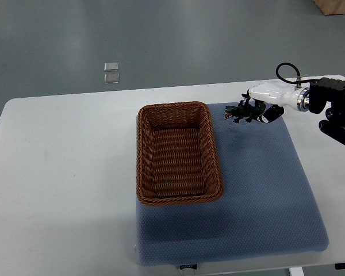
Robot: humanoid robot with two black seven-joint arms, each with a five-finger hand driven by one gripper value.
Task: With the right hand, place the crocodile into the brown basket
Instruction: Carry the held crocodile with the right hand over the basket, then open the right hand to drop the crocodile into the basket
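Note:
The robot's right gripper will release the crocodile in the far half of the brown basket [175,129], close to the basket's far side.
A dark green toy crocodile [240,112] hangs just above the far right part of the blue mat, its open red mouth pointing left toward the basket. My right hand [260,109], white with black fingertips, is shut on the crocodile's tail end; its arm enters from the right edge. The brown wicker basket [145,167] sits on the left part of the mat, long side running away from me, with nothing inside. The crocodile is a short way right of the basket's far right corner. The left arm is out of view.
A blue padded mat [264,190] covers the right half of the white table [63,172]. Two small clear objects [111,72] lie on the grey floor beyond the table. A wooden box corner [336,6] shows at the top right.

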